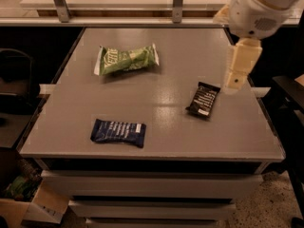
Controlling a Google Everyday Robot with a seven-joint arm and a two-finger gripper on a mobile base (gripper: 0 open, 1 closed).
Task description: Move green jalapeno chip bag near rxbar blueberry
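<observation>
The gripper closes next on the green jalapeno chip bag's middle [132,60], between its white crimped ends.
The green jalapeno chip bag [126,59] lies flat on the far left part of the grey table [156,75], its white crimped ends pointing left and right. The rxbar blueberry [118,132], a dark navy wrapper with white text, lies near the table's front left edge, well apart from the bag. My gripper [237,68] hangs from the white arm at the upper right, above the table's right side. It is just right of a black bar wrapper and far from the chip bag, and it holds nothing that I can see.
A smaller black bar wrapper [203,99] lies on the right side of the table. A counter with metal legs [176,4] runs behind the table. A cardboard box [35,205] sits on the floor at the lower left, and dark furniture [287,94] stands at the right.
</observation>
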